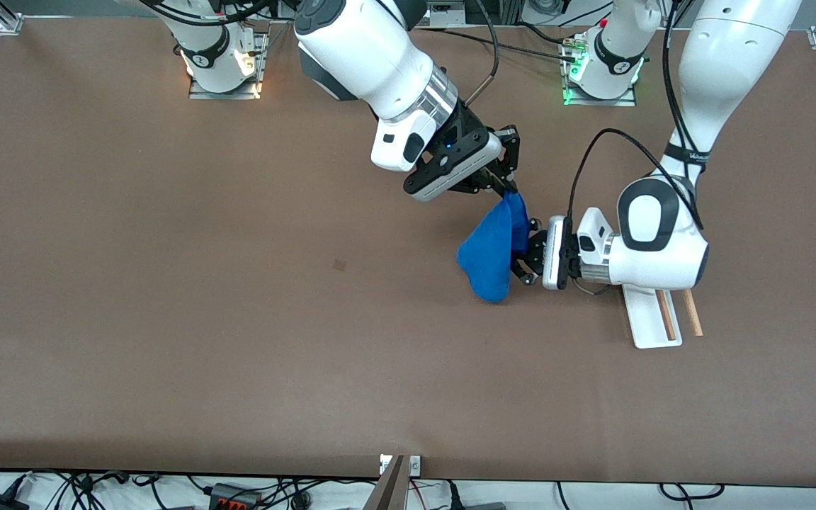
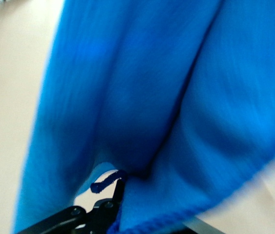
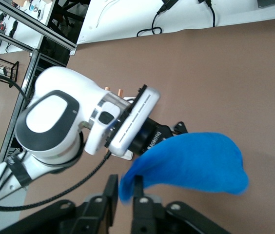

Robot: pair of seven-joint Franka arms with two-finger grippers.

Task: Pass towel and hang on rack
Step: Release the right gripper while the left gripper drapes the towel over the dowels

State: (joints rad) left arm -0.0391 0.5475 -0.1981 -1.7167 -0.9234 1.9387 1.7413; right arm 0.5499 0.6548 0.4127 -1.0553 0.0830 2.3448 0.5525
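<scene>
The blue towel, now hanging over the table's middle, will drop from my left gripper over the middle of the rack's bare wood rods (image 1: pixel 656 286).
The blue towel (image 1: pixel 494 255) hangs in the air over the middle of the table. My right gripper (image 1: pixel 509 185) is shut on its top corner; in the right wrist view the corner sits between the tips of the gripper (image 3: pixel 124 187) and the towel (image 3: pixel 196 163) trails away. My left gripper (image 1: pixel 527 256) is level with the towel's side edge and touches it. The towel (image 2: pixel 142 97) fills the left wrist view. The rack (image 1: pixel 652 322) stands on the table toward the left arm's end, partly hidden under the left arm, with its two wood rods bare.
The arm bases (image 1: pixel 224 64) stand along the table's edge farthest from the front camera. Cables and power strips (image 1: pixel 238 492) lie past the nearest edge. A small dark mark (image 1: pixel 338 265) is on the brown tabletop.
</scene>
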